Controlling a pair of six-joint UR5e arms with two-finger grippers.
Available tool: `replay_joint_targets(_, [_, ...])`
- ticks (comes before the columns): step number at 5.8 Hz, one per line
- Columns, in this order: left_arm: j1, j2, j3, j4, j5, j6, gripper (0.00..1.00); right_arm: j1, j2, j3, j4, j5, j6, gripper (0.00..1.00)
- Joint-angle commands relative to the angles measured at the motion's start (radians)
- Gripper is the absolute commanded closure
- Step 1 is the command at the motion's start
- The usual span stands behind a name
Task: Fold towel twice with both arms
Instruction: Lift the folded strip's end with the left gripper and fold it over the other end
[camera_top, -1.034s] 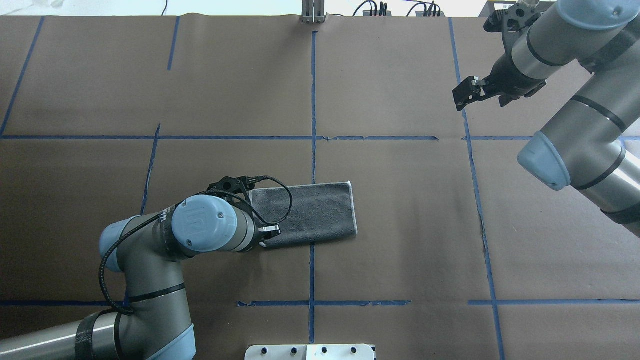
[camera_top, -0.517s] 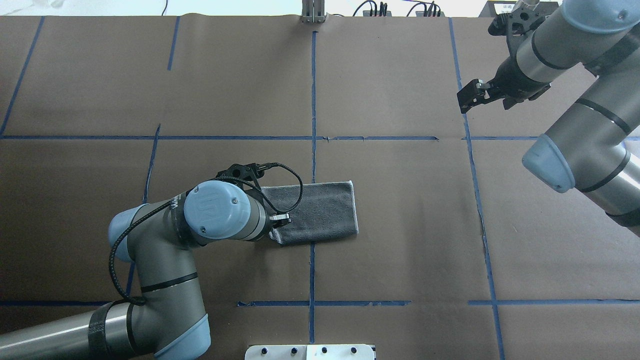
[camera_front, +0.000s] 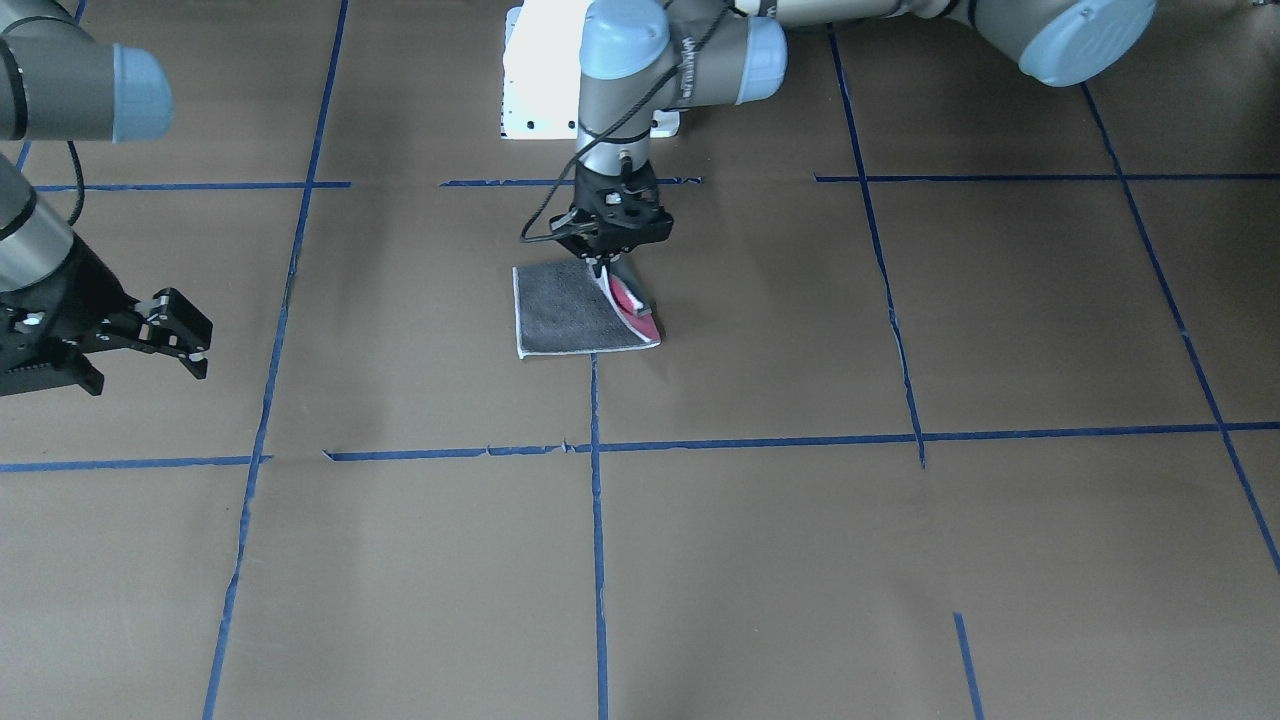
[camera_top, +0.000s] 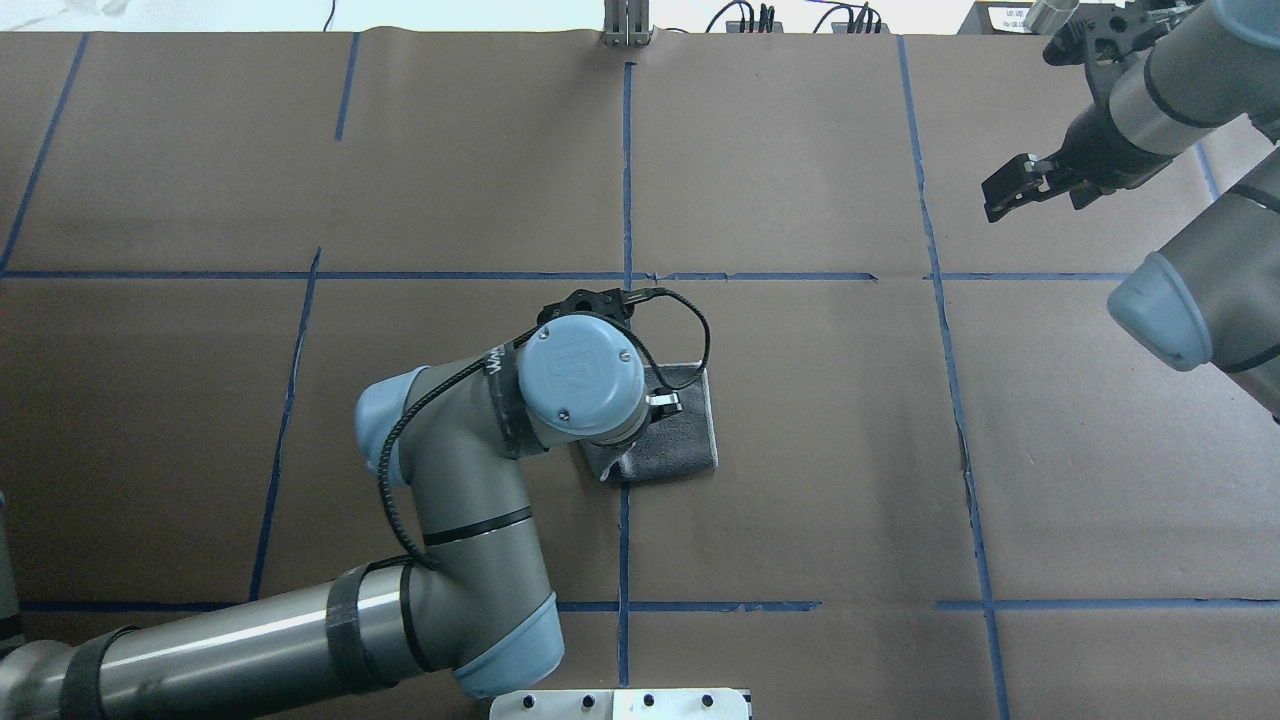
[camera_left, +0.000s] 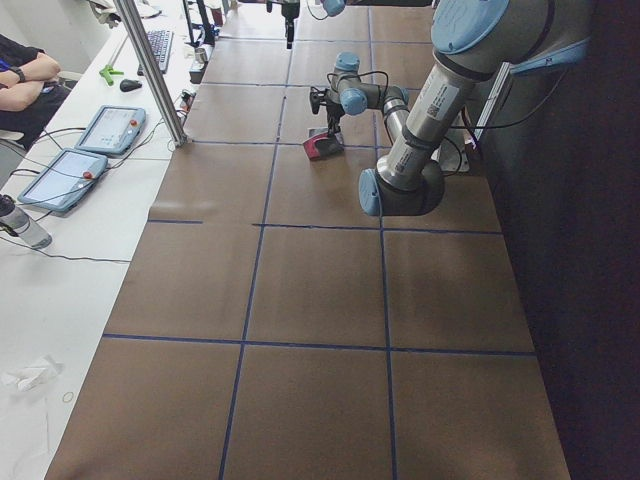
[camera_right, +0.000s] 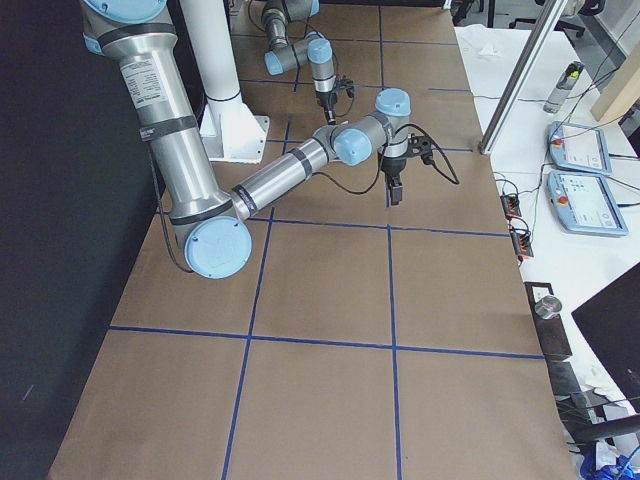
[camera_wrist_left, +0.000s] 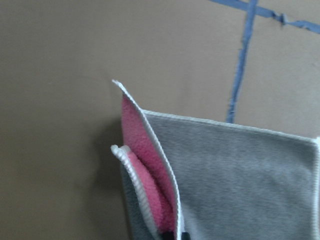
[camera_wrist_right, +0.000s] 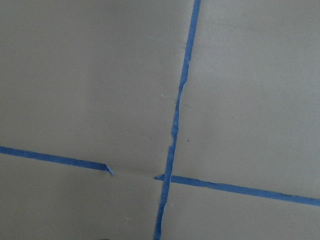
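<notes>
My left gripper is going to let go of the towel's raised end over the flat grey part (camera_front: 542, 307) (camera_wrist_left: 284, 197) near its opposite edge.
The towel (camera_front: 565, 320) lies near the table's middle, folded once with its grey face up. My left gripper (camera_front: 603, 268) is shut on one end of it and holds that end up over the rest, so the pink face (camera_front: 628, 298) shows in the raised fold. In the overhead view the left wrist (camera_top: 583, 378) hides the gripper, and only part of the towel (camera_top: 685, 440) shows. The left wrist view shows the lifted pink layers (camera_wrist_left: 145, 150) over the grey cloth (camera_wrist_left: 235, 170). My right gripper (camera_top: 1003, 198) is open and empty, far off at the table's far right; it also shows in the front-facing view (camera_front: 185, 338).
Brown paper with blue tape lines (camera_top: 626, 180) covers the table. The white pedestal base (camera_front: 540, 80) stands at the robot's side. Tablets (camera_left: 110, 128) and a metal post (camera_left: 150, 70) are beyond the table's far edge.
My left gripper has moved right with the towel's left end, so the towel is folded over itself and looks shorter. My right arm has drawn back to the right.
</notes>
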Motion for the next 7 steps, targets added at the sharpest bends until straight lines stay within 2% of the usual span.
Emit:
replay_joint_targets(1, [0.005,-0.134,0.165,0.0,0.031,0.026,1.0,0.042,-0.044,0.0,0.0,0.028,-0.071,0.0])
replay_joint_targets(2, [0.007,-0.174,0.205,-0.002,0.033,0.034,1.0,0.044,-0.045,-0.001,0.0,0.028,-0.071,0.0])
replay_joint_targets(7, [0.019,-0.17,0.192,-0.011,0.055,0.133,1.0,0.047,-0.041,-0.008,0.0,0.024,-0.069,0.0])
